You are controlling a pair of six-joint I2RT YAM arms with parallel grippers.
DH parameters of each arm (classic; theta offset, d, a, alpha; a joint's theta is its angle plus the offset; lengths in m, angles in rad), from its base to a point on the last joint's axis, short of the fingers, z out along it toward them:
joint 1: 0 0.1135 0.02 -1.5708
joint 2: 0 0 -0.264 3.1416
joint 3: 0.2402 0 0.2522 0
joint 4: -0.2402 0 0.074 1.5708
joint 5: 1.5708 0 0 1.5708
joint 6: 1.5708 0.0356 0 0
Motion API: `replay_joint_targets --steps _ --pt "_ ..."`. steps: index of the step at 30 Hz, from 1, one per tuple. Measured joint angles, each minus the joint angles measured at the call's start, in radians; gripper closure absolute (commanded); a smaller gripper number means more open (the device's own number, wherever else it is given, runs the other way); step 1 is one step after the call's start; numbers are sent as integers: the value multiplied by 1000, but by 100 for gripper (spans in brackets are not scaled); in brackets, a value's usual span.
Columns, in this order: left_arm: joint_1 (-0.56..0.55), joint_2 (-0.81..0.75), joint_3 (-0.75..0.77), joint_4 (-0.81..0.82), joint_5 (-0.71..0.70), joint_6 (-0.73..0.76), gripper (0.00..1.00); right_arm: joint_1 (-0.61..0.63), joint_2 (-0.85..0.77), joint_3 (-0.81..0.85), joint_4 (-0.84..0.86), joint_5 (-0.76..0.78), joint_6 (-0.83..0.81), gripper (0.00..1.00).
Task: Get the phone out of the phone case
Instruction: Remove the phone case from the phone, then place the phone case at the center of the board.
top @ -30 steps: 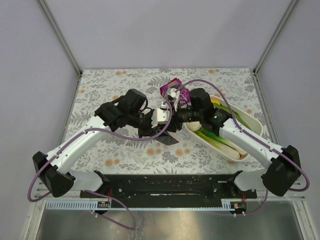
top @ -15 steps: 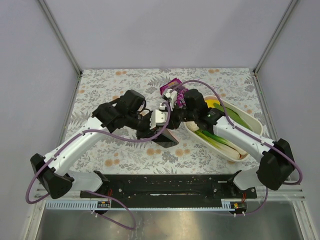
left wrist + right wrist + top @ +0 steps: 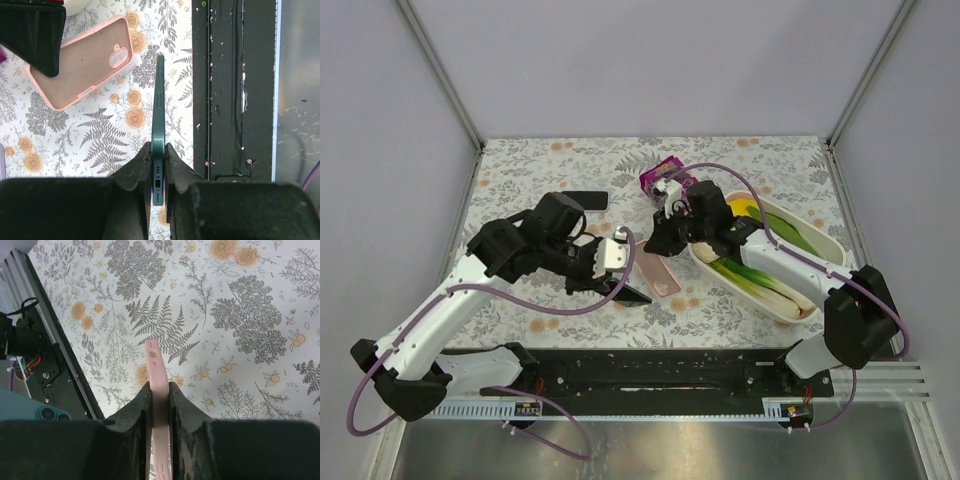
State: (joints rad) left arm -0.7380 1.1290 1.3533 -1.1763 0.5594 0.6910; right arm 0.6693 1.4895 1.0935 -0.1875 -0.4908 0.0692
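Observation:
My right gripper will set the empty pink case down on the table [image 3: 657,294], in the space between the dark teal phone and the white tray.
The dark teal phone [image 3: 632,294] is out of its case and pinched edge-on in my shut left gripper [image 3: 616,280], held above the table's near middle. In the left wrist view the phone [image 3: 159,110] stands between the fingers of that gripper [image 3: 158,156]. The empty pink case [image 3: 660,273] hangs from my shut right gripper [image 3: 660,246], just right of the phone and apart from it. The case also shows in the left wrist view [image 3: 82,62], inner side up. In the right wrist view my gripper [image 3: 160,392] clamps the case's wall [image 3: 156,365]; the phone's camera corner [image 3: 47,413] shows at lower left.
A white oval tray [image 3: 825,250] with leeks lies at the right, under my right arm. A purple packet [image 3: 665,172] lies behind the right gripper. A flat black slab [image 3: 582,201] lies at the back left. The black base rail [image 3: 650,370] runs along the near edge.
My left gripper has drawn back to the left and toward the near edge with the phone. The phone has come free of the pink case, which stays in my right gripper.

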Motion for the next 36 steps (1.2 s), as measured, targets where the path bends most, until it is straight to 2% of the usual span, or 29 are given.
replay_joint_targets --steps 15,21,25,29,36 --pt "0 -47 -1 -34 -62 -3 100 -77 54 -319 422 -14 408 100" --pt "0 -32 0 -35 -71 -7 100 -83 117 -383 541 10 523 97" --pt "0 -26 0 -34 -74 -10 100 -85 117 -423 584 43 558 87" --pt "0 -26 -1 -34 -75 -11 100 -86 106 -459 595 87 567 70" --pt "0 -26 -2 -25 -75 -11 100 -87 92 -475 586 142 564 66"
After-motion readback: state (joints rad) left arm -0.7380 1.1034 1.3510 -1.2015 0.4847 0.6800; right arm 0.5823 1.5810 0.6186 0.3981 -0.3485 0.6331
